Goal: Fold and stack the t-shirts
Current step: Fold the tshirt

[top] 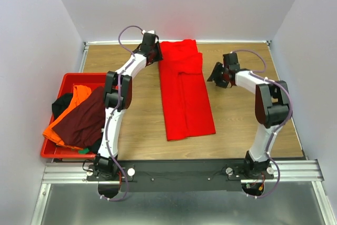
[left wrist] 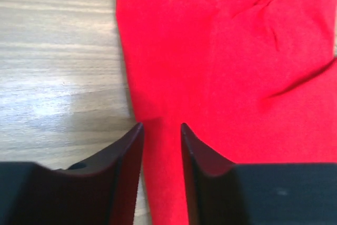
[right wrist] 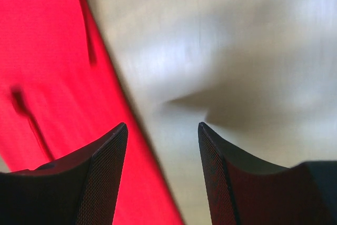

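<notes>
My right gripper is to grab the near corner (top: 212, 131) of the red t-shirt next, on the side away from the red plastic crate.
A bright red t-shirt (top: 184, 93) lies on the table as a long strip, its sides folded in. My left gripper (top: 155, 55) hovers at the strip's far left edge. In the left wrist view that gripper (left wrist: 161, 126) is open, with the red cloth (left wrist: 237, 67) lying flat under the gap and nothing pinched. Just right of the strip, over bare wood, is my right gripper (top: 216, 75). It is open (right wrist: 163, 125) and empty in the blurred right wrist view, with the shirt's right edge (right wrist: 47, 77) below its left finger. Orange (top: 75, 101), dark maroon (top: 87, 119) and black (top: 60, 105) t-shirts lie heaped in the crate.
The red plastic crate (top: 68, 77) sits at the table's left edge, beside the left arm. Wooden tabletop (top: 137, 114) shows on both sides of the red strip. White walls close in the back and sides, and a metal rail (top: 179, 169) carries the arm bases at the front.
</notes>
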Motion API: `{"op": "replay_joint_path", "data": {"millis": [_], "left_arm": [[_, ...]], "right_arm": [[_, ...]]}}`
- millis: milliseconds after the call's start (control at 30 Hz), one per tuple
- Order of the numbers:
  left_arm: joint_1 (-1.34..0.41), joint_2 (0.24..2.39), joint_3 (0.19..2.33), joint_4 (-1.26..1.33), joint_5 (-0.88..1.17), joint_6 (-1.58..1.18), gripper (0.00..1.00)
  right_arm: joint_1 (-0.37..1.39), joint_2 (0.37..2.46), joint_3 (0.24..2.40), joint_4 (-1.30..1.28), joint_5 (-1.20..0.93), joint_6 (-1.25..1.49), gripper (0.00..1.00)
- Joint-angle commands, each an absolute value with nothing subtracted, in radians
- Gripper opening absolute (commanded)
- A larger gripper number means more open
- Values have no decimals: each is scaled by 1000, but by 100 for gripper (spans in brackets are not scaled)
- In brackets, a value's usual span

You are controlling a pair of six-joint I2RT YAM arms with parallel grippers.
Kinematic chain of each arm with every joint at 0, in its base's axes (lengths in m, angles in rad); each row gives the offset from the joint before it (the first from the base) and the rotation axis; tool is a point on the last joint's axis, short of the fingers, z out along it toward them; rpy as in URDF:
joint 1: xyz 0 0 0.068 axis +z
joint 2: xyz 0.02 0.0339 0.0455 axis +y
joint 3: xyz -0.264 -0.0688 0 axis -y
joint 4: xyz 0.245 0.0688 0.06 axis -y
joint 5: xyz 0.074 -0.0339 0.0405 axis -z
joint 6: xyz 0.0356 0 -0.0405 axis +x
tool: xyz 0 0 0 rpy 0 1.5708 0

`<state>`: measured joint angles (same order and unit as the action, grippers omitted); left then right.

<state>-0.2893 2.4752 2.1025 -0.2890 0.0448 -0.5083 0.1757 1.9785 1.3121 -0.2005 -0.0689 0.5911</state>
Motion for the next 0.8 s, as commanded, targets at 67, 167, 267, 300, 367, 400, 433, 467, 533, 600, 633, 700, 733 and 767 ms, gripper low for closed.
{"op": "replay_joint_path", "data": {"millis": [67,167,267,300,367,400,433,467,533,600,633,700,733,767], "left_arm": [[-301,2260,1956,-270,72,-506,44],[-307,2067,1695,-226,16,-569,45],[-319,1877,1414,-200,-21,-661,44],[-328,1827,1346,-184,-23,-685,43],[-376,1700,1173,-156,-55,-736,40],[-396,1662,1128,-156,-66,-744,40],[-450,1596,1049,-167,-104,-773,40],[-480,1566,1013,-173,-119,-791,39],[-549,1496,942,-179,-136,-833,40],[-642,1444,855,-192,-158,-912,40],[-666,1425,827,-204,-164,-942,41],[-724,1385,747,-204,-170,-1012,48],[-741,1347,711,-209,-170,-1025,54],[-765,1329,701,-219,-175,-1037,54]], "right_arm": [[230,1764,1068,-222,-46,638,63],[235,1633,927,-233,-60,649,63],[248,1517,842,-270,-74,653,63],[253,1496,815,-282,-81,653,63],[262,1426,752,-311,-89,653,63],[265,1404,735,-322,-90,652,63],[273,1373,701,-343,-94,646,63],[275,1356,686,-354,-98,646,63],[285,1335,652,-377,-104,644,62],[305,1303,632,-394,-98,650,62],[311,1289,621,-406,-98,655,62],[325,1261,589,-416,-94,675,61],[336,1232,566,-420,-95,683,61],[342,1224,558,-422,-95,690,60]]}}
